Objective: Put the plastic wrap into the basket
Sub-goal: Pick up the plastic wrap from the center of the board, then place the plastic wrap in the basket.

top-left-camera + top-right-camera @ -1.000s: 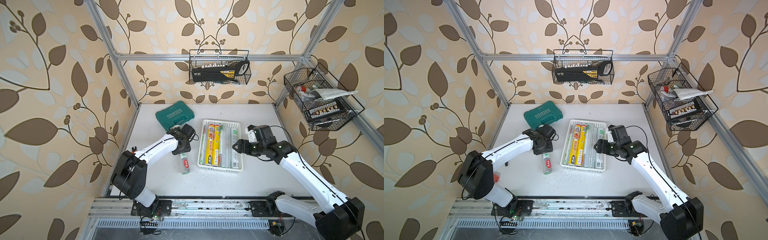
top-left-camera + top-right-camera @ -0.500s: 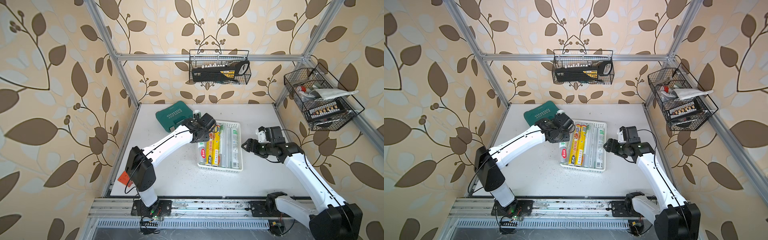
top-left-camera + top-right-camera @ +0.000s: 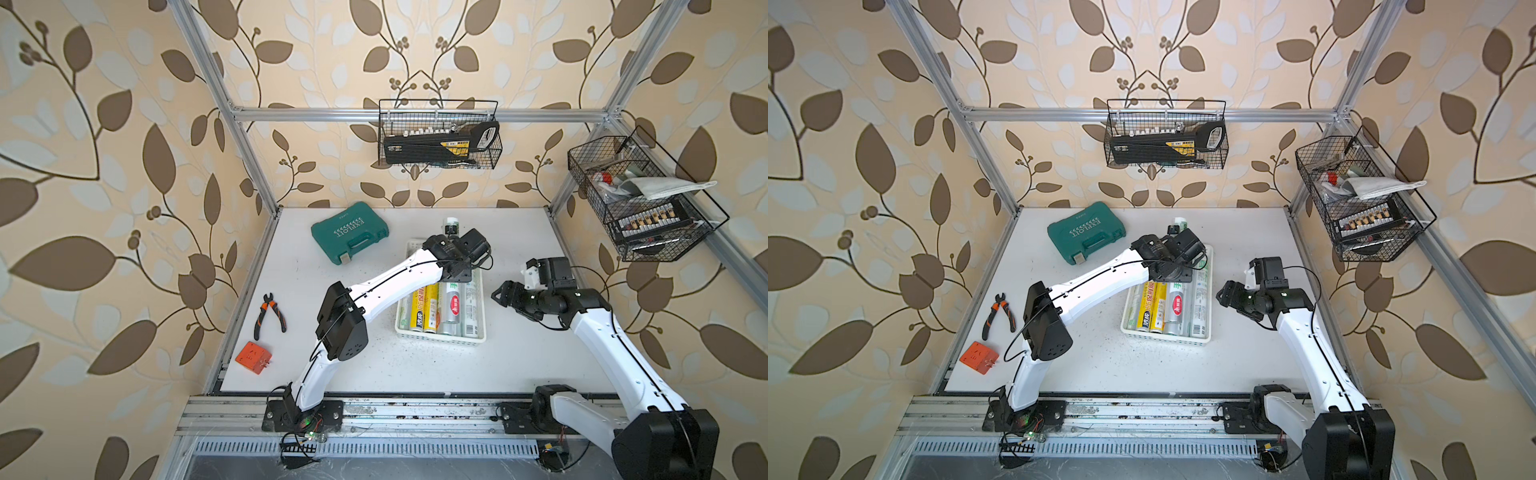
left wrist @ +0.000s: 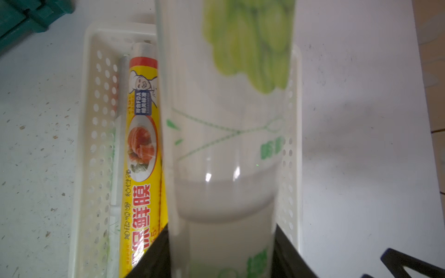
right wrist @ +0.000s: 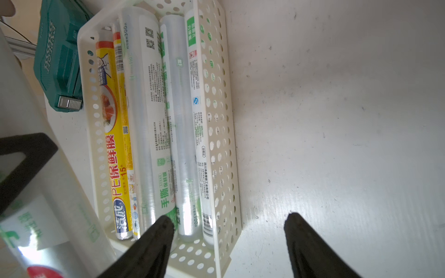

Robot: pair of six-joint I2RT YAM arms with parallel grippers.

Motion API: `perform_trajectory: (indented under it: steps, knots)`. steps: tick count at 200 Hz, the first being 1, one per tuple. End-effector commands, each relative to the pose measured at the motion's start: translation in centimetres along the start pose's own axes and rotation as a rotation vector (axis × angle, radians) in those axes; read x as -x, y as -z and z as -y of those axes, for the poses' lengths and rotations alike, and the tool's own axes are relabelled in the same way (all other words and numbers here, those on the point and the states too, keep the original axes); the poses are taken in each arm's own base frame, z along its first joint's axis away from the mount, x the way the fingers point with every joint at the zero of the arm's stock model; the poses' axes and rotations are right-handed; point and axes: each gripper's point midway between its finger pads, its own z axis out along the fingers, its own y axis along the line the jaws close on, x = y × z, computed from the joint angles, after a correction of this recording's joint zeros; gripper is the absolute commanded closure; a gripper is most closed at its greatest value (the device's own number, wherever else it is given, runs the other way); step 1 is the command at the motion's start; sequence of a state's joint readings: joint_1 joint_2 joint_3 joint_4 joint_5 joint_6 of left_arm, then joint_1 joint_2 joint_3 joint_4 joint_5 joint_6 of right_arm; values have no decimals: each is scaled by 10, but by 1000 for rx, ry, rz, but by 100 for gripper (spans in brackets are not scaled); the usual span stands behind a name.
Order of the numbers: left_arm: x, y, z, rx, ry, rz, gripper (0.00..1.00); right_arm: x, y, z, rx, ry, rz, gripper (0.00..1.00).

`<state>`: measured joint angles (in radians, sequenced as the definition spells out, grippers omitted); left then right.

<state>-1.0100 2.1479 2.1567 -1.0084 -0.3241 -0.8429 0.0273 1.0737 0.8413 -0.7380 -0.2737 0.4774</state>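
My left gripper is to let go of the silvery-white roll inside the basket, lengthwise [image 3: 466, 292] [image 4: 259, 180] along the basket's side nearest my right gripper.
The white perforated basket [image 3: 440, 338] [image 3: 1163, 338] lies mid-table with several plastic wrap rolls lengthwise in it: yellow rolls [image 3: 424, 307] [image 5: 113, 144] on its left side, silvery-white rolls [image 3: 471, 303] [image 5: 183, 120] on its right. My left gripper [image 3: 457, 253] [image 4: 221, 240] is shut on a silvery-white roll with green print [image 4: 224, 156] [image 5: 36, 204]. That roll hangs lengthwise over the basket, its far end [image 3: 451, 224] sticking out past the back rim. My right gripper [image 3: 505, 293] [image 5: 228, 219] is open and empty, hovering just right of the basket's right wall [image 5: 224, 144].
A green tool case [image 3: 349, 232] lies at the back left. Pliers [image 3: 270, 316] and an orange block [image 3: 253, 357] sit near the left edge. Black wire baskets hang on the back wall [image 3: 438, 137] and the right wall [image 3: 640, 199].
My left gripper took the silvery-white roll from the table left of the basket and carried it right, over the basket. My right gripper drew back to the right, away from the basket.
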Motion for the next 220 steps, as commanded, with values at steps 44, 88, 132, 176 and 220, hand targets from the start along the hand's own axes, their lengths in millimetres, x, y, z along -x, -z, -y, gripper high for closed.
perform_trajectory:
  steps: [44,88,132,176,220]
  knots:
    - [11,-2,43,-116,20,37,61,-4,0,10,-6,-4,-3,24]
    - [2,-24,51,-122,11,13,62,-3,0,13,-6,-12,-2,24]
    - [-10,-42,53,-113,9,-21,61,-4,0,14,-6,-15,-4,24]
    - [-24,-56,57,-107,4,-50,61,-3,0,15,-6,-18,-4,24]
    - [-34,-66,54,-87,7,-69,58,-3,0,15,-5,-19,-3,25]
